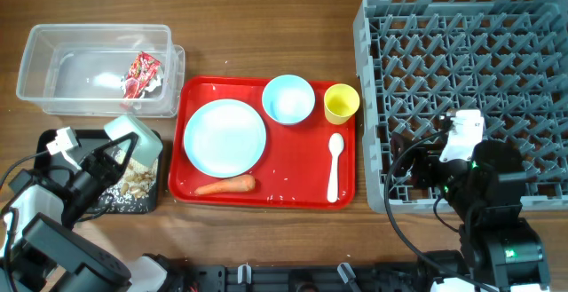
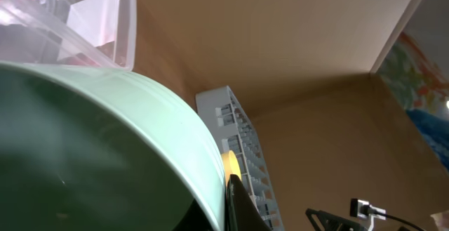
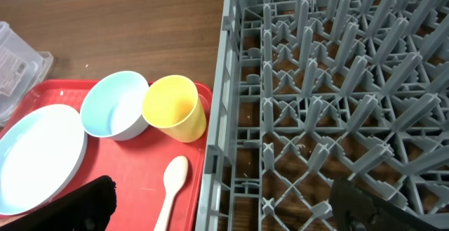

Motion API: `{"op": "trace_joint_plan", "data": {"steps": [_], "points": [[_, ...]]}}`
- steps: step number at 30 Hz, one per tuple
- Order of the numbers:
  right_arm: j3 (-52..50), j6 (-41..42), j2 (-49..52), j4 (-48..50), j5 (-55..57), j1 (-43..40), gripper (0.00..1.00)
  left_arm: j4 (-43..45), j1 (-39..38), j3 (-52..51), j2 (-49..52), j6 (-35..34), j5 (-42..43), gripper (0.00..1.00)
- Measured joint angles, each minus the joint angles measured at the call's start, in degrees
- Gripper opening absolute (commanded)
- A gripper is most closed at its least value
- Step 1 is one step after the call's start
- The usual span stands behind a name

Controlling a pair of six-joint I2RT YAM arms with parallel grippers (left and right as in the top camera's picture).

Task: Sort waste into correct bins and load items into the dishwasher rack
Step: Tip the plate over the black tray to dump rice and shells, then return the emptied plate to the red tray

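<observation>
Next, my left gripper lets go of the pale green bowl on top of the blue plate (image 1: 233,146) that sits in the red serving tray.
My left gripper (image 1: 114,154) is shut on a pale green bowl (image 1: 133,138), held tilted over the black tray (image 1: 62,138), which holds brownish food scraps (image 1: 138,182). That bowl (image 2: 105,154) fills the lower left of the left wrist view. The clear tub (image 1: 44,52) holds the red-and-clear wrapper (image 1: 142,72) and a white tissue (image 1: 106,81). A red serving tray (image 1: 306,163) carries the blue plate (image 1: 224,137), a second bowl (image 1: 288,98), the yellow cup (image 1: 341,103), the white spoon (image 1: 335,166) and the carrot (image 1: 225,185). My right gripper (image 3: 224,210) is open and empty over the grey rack's (image 1: 532,26) front left corner.
The rack (image 3: 316,83) stands right against the red tray's right edge. The clear tub's corner (image 2: 105,20) sits close to the held bowl. The right wrist view shows the cup (image 3: 172,108), bowl (image 3: 112,104), plate (image 3: 35,157) and spoon (image 3: 172,189).
</observation>
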Motion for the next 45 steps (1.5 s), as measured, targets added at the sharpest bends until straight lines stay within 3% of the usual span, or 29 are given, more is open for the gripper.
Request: {"op": "trace_joint_plan", "data": {"steps": [10, 19, 23, 27, 31, 35, 38, 45], "points": [[0.0, 0.0, 0.0, -0.02, 0.0, 0.0, 1.0, -2.62, -1.51, 0.0, 0.0, 2.23, 1.18, 0.04], [0.0, 0.0, 0.0, -0.04, 0.0, 0.0, 1.0, -2.03, -16.5, 5.7, 0.0, -1.4, -3.15, 0.04], [0.0, 0.0, 0.0, -0.35, 0.0, 0.0, 1.0, 1.42, -28.33, 8.76, 0.0, -5.77, -10.01, 0.04], [0.0, 0.0, 0.0, -0.42, 0.0, 0.02, 1.0, 9.57, -39.45, 9.53, 0.0, -15.61, -21.09, 0.04], [0.0, 0.0, 0.0, -0.42, 0.0, 0.0, 1.0, 15.3, -54.93, 9.57, 0.0, -27.76, -40.81, 0.04], [0.0, 0.0, 0.0, -0.48, 0.0, 0.0, 1.0, 16.57, -63.23, 9.81, -0.02, -32.59, -51.17, 0.13], [0.0, 0.0, 0.0, -0.87, 0.0, 0.0, 1.0, 17.35, -70.66, 9.94, -0.02, -37.59, -62.34, 0.42], [0.0, 0.0, 0.0, -0.9, 0.0, 0.0, 1.0, 17.33, -75.03, 11.32, -0.02, -42.49, -70.14, 0.5]]}}
